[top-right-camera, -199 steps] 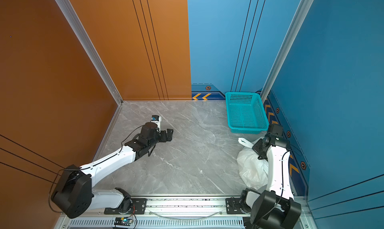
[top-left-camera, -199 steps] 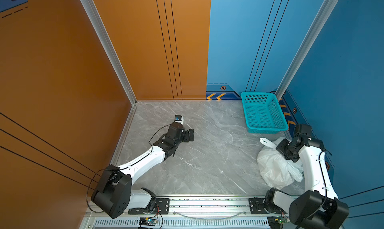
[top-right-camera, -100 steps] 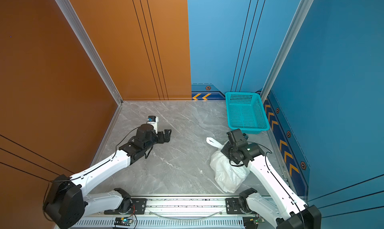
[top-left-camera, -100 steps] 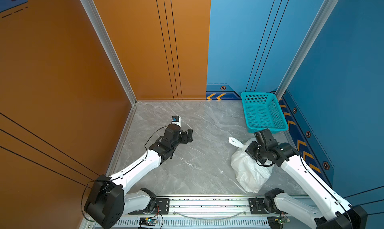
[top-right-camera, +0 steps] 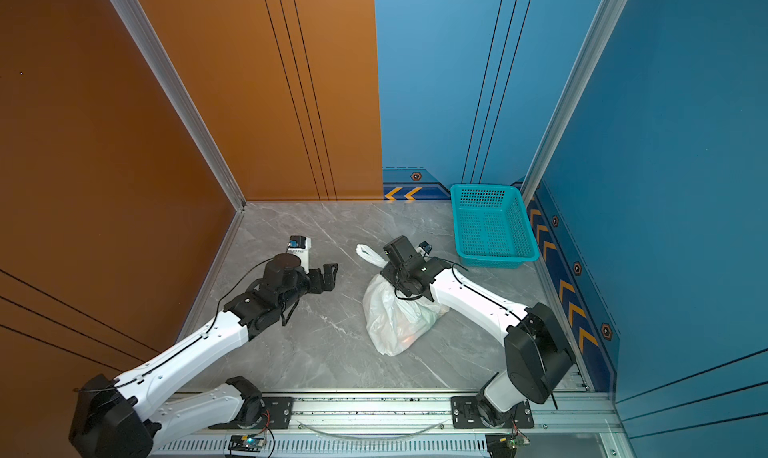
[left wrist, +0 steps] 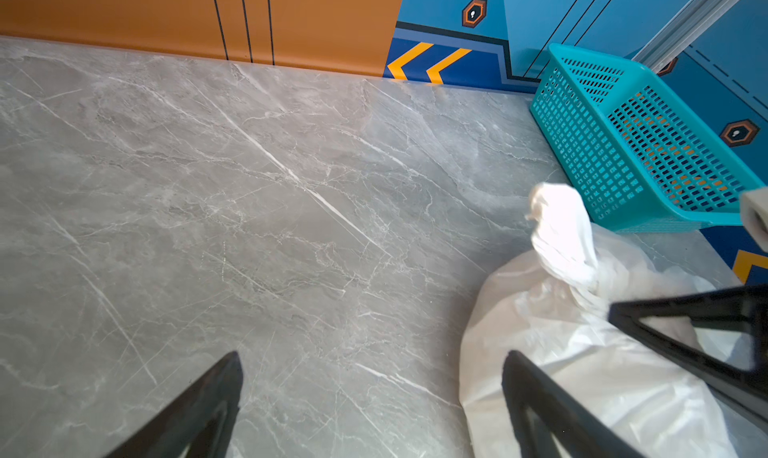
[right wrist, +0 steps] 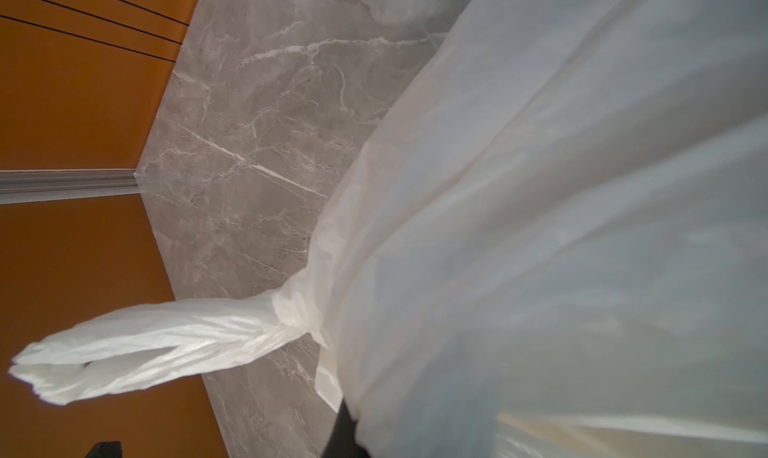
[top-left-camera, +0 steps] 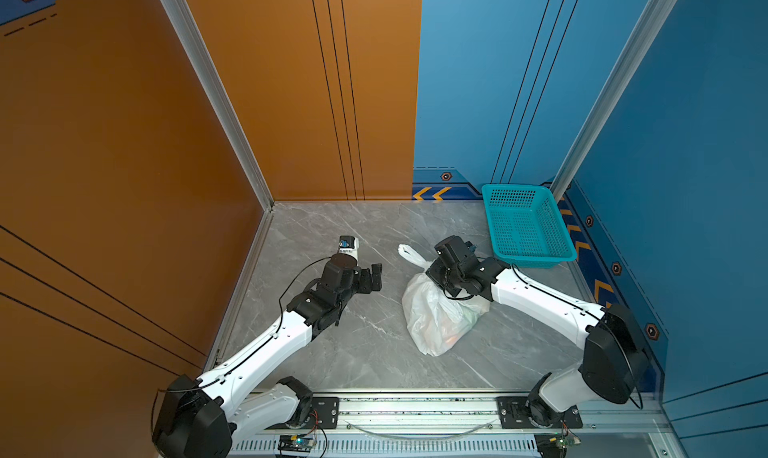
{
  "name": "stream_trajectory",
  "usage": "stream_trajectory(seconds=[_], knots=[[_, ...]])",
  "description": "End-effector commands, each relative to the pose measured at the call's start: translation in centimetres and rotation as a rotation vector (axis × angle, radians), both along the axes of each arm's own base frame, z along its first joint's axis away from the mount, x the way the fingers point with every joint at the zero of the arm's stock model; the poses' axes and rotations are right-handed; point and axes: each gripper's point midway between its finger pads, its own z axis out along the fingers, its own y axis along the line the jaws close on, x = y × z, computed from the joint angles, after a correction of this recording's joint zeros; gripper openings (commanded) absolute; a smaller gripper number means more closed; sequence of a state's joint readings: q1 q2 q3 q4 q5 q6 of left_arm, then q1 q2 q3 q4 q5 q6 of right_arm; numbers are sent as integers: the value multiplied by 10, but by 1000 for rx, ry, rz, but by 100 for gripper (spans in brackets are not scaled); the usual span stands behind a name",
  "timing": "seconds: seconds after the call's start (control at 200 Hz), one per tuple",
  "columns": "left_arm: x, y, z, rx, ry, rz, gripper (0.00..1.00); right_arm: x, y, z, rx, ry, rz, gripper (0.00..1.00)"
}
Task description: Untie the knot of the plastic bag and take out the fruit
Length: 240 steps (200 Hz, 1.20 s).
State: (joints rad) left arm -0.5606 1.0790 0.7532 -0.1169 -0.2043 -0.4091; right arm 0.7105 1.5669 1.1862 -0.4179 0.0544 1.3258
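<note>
The plastic beside the knot is held by my right gripper only, so next my left gripper grips there before my right gripper takes the bag on the basket's side [top-left-camera: 477,304].
The plastic bag [top-left-camera: 432,323] [top-right-camera: 386,323] hangs from my right gripper over the grey marble floor, translucent white and bulging. Orange and green tints of the fruit [top-left-camera: 450,336] [top-right-camera: 406,336] show through its skin. The knot [right wrist: 296,310] [left wrist: 582,283] sits at the bag's neck, and one handle loop [top-left-camera: 409,253] [right wrist: 137,344] sticks out past it. My right gripper [top-left-camera: 438,280] [top-right-camera: 392,278] is shut on the bag's plastic just beside the knot; only one dark finger [right wrist: 344,435] shows under the plastic. My left gripper [top-left-camera: 371,277] [top-right-camera: 327,275] [left wrist: 372,356] hangs open to the bag's left, apart from it.
A teal perforated basket [top-left-camera: 536,264] [top-right-camera: 496,263] [left wrist: 582,144] stands in the far right corner, close behind the bag. Orange walls close the left and back, blue walls the right. The arm rail [top-left-camera: 415,410] runs along the front edge.
My right arm has swung the bag from the right wall leftward to the middle of the floor. The left gripper has shifted a little toward the front and stays open.
</note>
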Motion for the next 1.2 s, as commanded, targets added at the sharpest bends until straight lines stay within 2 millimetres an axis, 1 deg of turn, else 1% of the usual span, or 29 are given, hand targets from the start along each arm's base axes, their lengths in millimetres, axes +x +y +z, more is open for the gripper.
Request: stream_trajectory(seconds=[0.0,0.07,0.155,0.23,0.265,0.33,0.35,0.391,0.481,0.561,0.626,0.711,0.826,0.906,0.961,1.036,1.041,1.061,1.071,1.081,1.152,1.162,1.197], knots=[[-8,6,-4,34,14,14,98,14,17,14,44,-48,-5,0],[-9,4,-4,37,17,7,98,14,20,12,40,-44,32,0],[-9,-2,-3,33,23,-9,98,7,19,10,9,-23,103,23],[-9,-9,-1,24,28,-27,98,-5,14,8,-19,0,152,45],[-9,-13,1,16,31,-39,98,-11,12,9,-23,4,171,53],[-8,-22,4,2,34,-62,98,-23,6,13,-34,10,208,63],[-11,-22,-1,14,61,-70,98,-19,-5,15,-42,10,191,66],[-13,-29,0,9,71,-90,98,-24,-11,21,-56,8,209,70],[-19,-45,4,-9,81,-136,98,-37,-24,33,-83,5,258,76],[-26,-61,6,-29,92,-176,99,-46,-34,41,-102,7,295,80],[-32,-76,5,-36,106,-211,100,-51,-45,48,-135,5,339,82],[-37,-96,2,-42,132,-250,97,-51,-62,56,-209,3,399,84],[-39,-119,-6,-39,170,-292,94,-42,-88,60,-260,-4,424,87],[-36,-131,-9,-41,184,-302,91,-31,-99,65,-298,-30,448,89],[-32,-137,-11,-43,192,-306,89,-24,-103,69,-342,-61,494,92],[-29,-142,-21,-35,211,-308,87,-15,-106,73,-406,-107,568,99],[-27,-144,-15,-45,201,-310,88,-14,-106,73,-419,-112,579,100],[-24,-148,-10,-56,191,-315,88,-13,-107,73,-435,-120,591,100],[-24,-149,-11,-55,193,-316,84,-12,-108,73,-445,-123,600,100],[-24,-150,-12,-55,195,-318,83,-11,-108,73,-453,-128,610,100],[-22,-154,-19,-52,218,-325,79,-6,-108,74,-492,-159,673,100],[-19,-158,-14,-69,199,-330,79,-5,-108,73,-496,-161,680,100],[-18,-162,-16,-77,202,-337,76,-3,-108,73,-510,-171,704,100]])
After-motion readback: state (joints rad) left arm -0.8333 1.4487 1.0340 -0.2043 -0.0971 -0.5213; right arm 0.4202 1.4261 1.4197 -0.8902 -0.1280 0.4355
